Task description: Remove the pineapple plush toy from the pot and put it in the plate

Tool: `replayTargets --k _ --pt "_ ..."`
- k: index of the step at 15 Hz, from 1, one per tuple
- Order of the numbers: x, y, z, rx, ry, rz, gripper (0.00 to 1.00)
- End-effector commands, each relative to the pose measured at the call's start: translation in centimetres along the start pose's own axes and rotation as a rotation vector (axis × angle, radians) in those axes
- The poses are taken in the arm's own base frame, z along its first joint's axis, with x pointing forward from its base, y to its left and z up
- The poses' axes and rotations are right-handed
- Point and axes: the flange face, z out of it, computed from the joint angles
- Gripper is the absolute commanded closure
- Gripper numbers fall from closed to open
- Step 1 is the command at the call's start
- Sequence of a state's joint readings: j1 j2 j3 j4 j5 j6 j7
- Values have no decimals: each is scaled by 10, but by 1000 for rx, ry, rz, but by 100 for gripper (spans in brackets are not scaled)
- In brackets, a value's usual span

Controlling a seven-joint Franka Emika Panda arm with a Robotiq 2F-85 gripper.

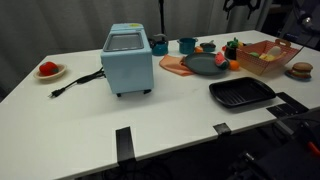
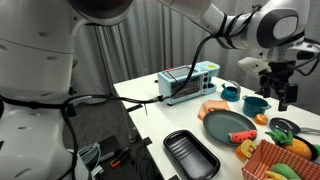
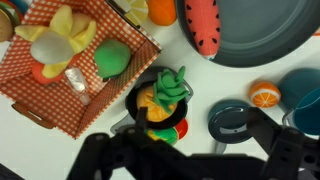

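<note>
I should next move my gripper down to the pineapple plush toy's green tuft [image 1: 234, 43] [image 3: 171, 88], above the small black pot's rim, and close it there.
The pineapple plush toy [image 3: 160, 97], yellow-orange with a green tuft, sits inside the small black pot [image 3: 133, 100]. In an exterior view the pot [image 1: 233, 48] stands between the basket and the dark grey plate [image 1: 203, 66]. The plate [image 3: 262, 35] fills the upper right of the wrist view and carries a watermelon-slice toy [image 3: 201, 25]. My gripper [image 3: 190, 160] is open and empty, hanging above the pot without touching it. It shows in an exterior view [image 2: 283, 93] above the green tuft [image 2: 285, 127].
A red checkered basket [image 3: 40, 80] of toy food lies next to the pot. An orange ball [image 3: 263, 94], teal cups [image 3: 303, 95] and a dark lid [image 3: 232, 122] lie nearby. A blue toaster oven [image 1: 128, 60], a black ridged tray [image 1: 241, 93] and a small white plate [image 1: 49, 71] stand on the table.
</note>
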State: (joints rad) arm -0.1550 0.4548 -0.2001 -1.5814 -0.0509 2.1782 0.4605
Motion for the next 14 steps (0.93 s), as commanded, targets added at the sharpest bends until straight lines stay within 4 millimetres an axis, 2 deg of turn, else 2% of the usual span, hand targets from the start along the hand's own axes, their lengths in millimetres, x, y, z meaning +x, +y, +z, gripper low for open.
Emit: replayTargets --k 1,9,14 --pt "27 -12 21 -10 -10 26 0" --pt "47 -30 82 -79 -39 53 0" --pt "52 -29 113 -130 -55 66 0"
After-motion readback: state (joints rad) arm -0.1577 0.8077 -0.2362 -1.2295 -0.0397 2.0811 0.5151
